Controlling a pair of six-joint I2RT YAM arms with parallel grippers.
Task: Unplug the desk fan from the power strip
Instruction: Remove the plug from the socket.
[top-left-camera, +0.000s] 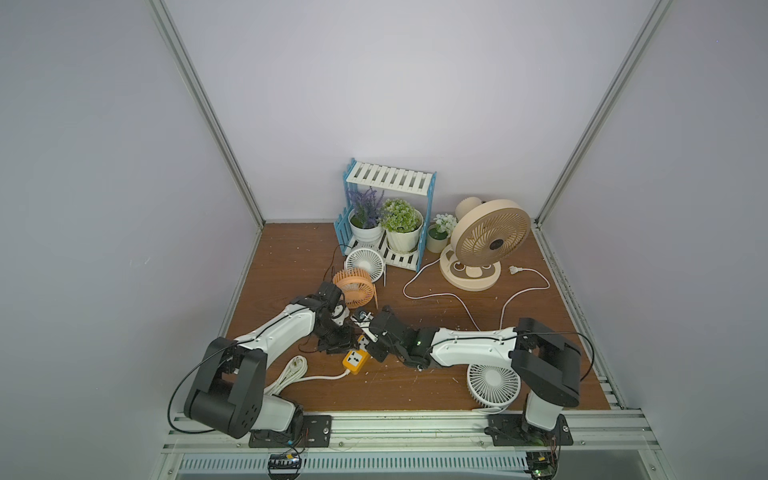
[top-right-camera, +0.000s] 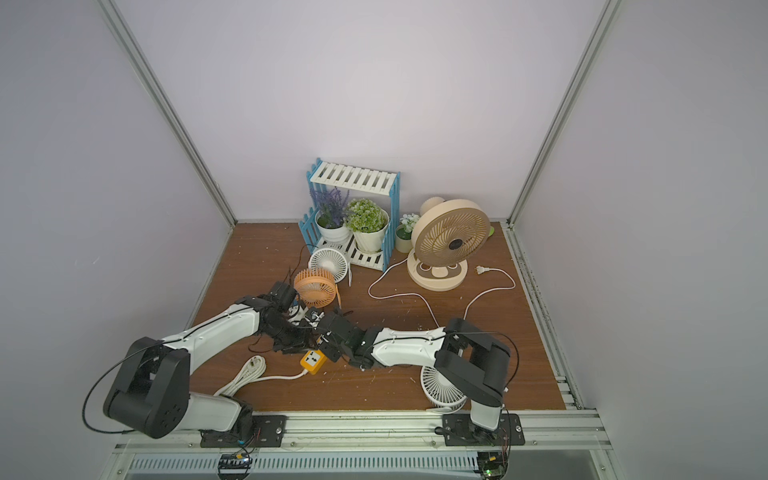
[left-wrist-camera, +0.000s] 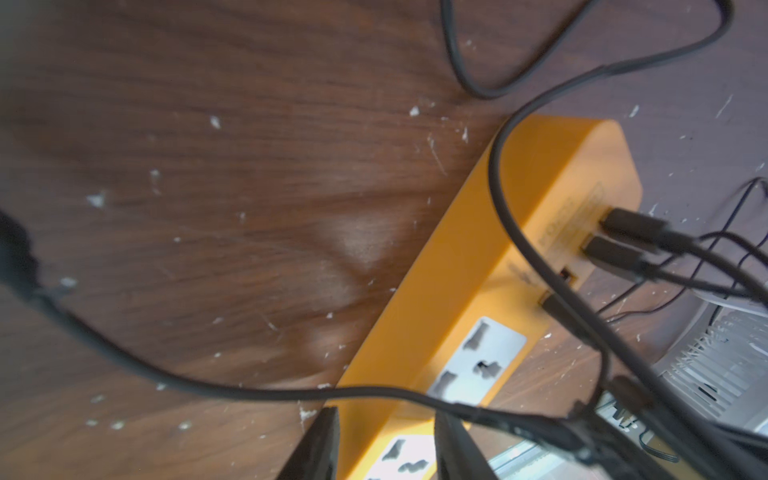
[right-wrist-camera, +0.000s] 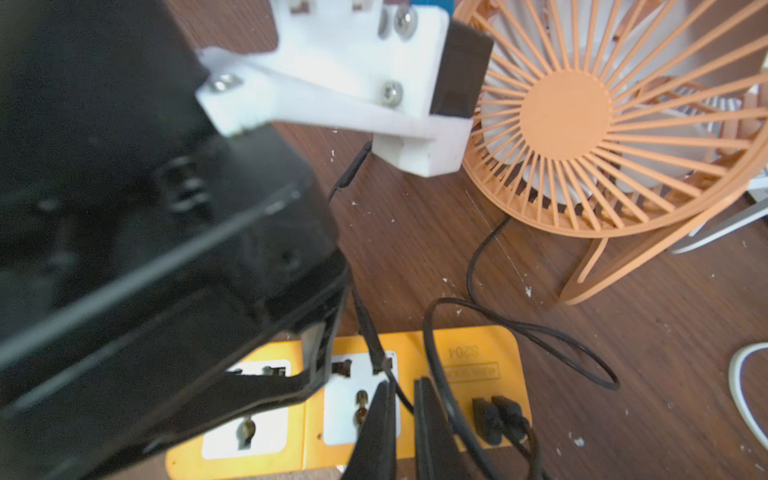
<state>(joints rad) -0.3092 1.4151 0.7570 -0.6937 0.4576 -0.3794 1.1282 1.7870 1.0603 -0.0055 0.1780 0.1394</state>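
Note:
The thin black cable is between my right gripper's fingers, short of its USB plug, so next my right gripper should close on it there and pull the plug out of the port (left-wrist-camera: 560, 310).
The orange-yellow power strip (top-left-camera: 355, 360) (right-wrist-camera: 478, 353) lies at the table's middle front. My left gripper (left-wrist-camera: 388, 449) is shut on the power strip (left-wrist-camera: 540, 187), one finger on each long side near its white sockets. My right gripper (right-wrist-camera: 405, 399) hangs over the USB end. Its fingers are almost together, and a thin black cable (right-wrist-camera: 399, 390) crosses the narrow slit between them. Two black USB plugs (right-wrist-camera: 498, 415) sit in the ports beside it. An orange desk fan (top-left-camera: 353, 286) (right-wrist-camera: 582, 124) stands just behind, and its black cable runs toward the strip.
A blue-and-white shelf (top-left-camera: 386, 174) with potted plants stands at the back. Beside it are a large beige fan (top-left-camera: 486, 245), its loose white plug (top-left-camera: 515, 271) and a small white fan (top-left-camera: 365, 261). Another white fan (top-left-camera: 492, 384) lies under my right arm. The strip's coiled white cord (top-left-camera: 291, 372) is at front left.

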